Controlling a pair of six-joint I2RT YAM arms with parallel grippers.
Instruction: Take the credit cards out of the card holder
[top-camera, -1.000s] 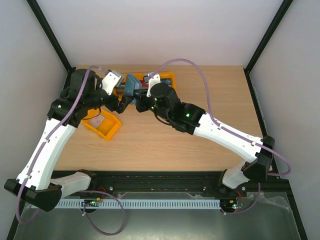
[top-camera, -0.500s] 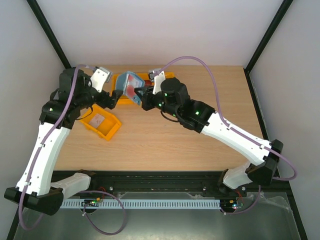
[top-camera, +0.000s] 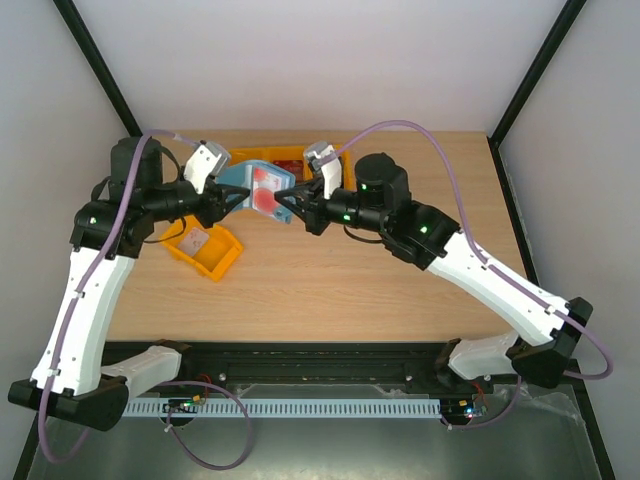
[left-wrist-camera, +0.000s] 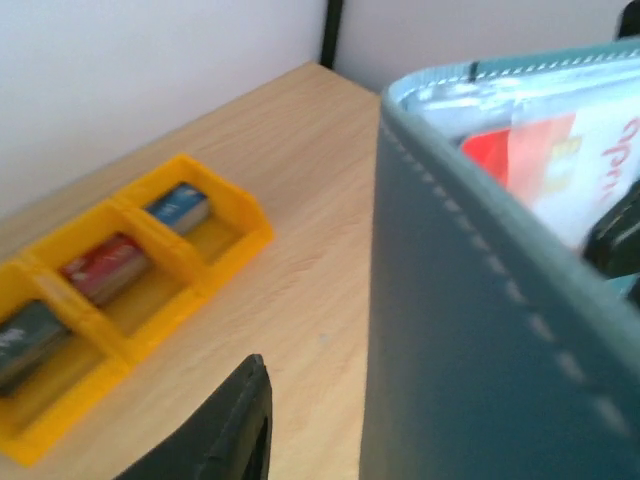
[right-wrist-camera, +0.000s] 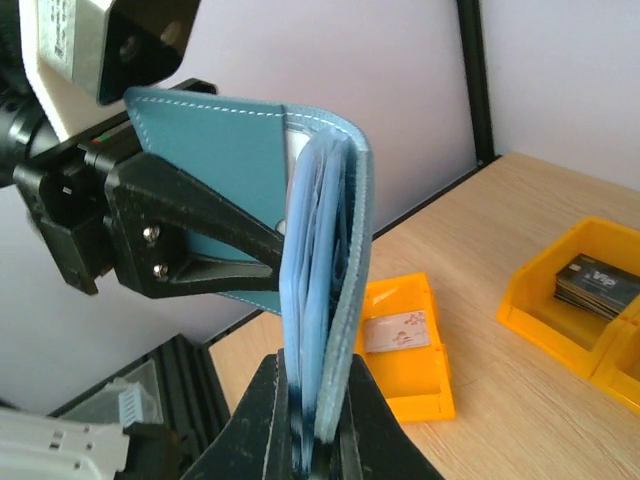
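The fingers of my left gripper are on both sides of the card holder's flap, so next I leave the flap and pinch the credit card's near edge (top-camera: 254, 190) to pull the card out.
The teal card holder (top-camera: 243, 184) hangs open above the table between my two grippers. My right gripper (top-camera: 287, 200) is shut on its pale-blue pocket side (right-wrist-camera: 318, 300), fingers pinching the lower edge. The other flap (left-wrist-camera: 470, 330) stands between my left gripper's (top-camera: 230, 198) jaws. The one finger that shows (left-wrist-camera: 235, 430) is a little apart from the flap, and the other is hidden behind it. A white credit card with a red mark (left-wrist-camera: 530, 150) sits in the pockets. A pale card with pinkish marking (right-wrist-camera: 397, 330) lies in a small orange bin (top-camera: 205, 252).
A long orange bin (left-wrist-camera: 130, 270) with three compartments holds dark, red and blue card stacks at the table's back (top-camera: 335, 155). The small bin stands at the left, below the left arm. Bare wood lies in front of both.
Both grippers have moved up a little with the holder. It has opened wider. The left jaws have narrowed around its flap. The right arm has stretched out.
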